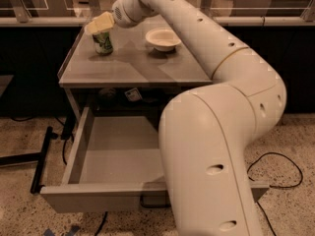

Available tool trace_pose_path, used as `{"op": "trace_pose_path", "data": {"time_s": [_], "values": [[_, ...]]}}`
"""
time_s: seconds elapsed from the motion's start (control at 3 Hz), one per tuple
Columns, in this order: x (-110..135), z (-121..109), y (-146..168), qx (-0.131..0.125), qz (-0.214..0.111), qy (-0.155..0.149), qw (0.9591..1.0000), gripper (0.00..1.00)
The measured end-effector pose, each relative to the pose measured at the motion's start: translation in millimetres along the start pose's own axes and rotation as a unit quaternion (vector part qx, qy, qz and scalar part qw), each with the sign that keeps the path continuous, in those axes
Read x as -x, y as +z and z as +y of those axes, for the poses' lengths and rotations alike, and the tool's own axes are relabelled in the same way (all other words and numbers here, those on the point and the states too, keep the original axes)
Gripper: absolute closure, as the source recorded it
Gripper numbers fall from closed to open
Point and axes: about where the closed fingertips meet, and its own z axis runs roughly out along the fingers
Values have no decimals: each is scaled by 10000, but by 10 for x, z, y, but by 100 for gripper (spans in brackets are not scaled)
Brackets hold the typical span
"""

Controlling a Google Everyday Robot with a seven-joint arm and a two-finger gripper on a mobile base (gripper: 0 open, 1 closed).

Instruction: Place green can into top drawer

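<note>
My gripper is going to close on the upper part (102, 35) of the green can, so that the can will hang below my fingers when it lifts.
The green can (103, 43) stands upright on the grey cabinet top (133, 65), at its far left. My gripper (99, 24) hangs right over the can's top, its pale fingers (100, 23) reaching down to the rim. The top drawer (118, 154) is pulled out wide below the cabinet top, and the part of its inside that I can see holds nothing. My arm (216, 132) hides the drawer's right part and the middle of its front panel. I can see only the left part of the handle.
A white bowl (163, 38) stands on the cabinet top to the right of the can. A dark metal stand (42, 156) lies on the speckled floor to the left of the drawer. A cable (275, 168) loops on the floor at the right.
</note>
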Motion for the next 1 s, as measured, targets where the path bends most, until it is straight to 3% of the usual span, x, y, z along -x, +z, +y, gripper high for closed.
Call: {"op": "trace_pose_path", "data": {"time_s": [0.33, 1.0], "values": [[29, -58, 197, -160, -57, 215, 9996, 0], [199, 76, 398, -224, -183, 479, 9984, 0]]}}
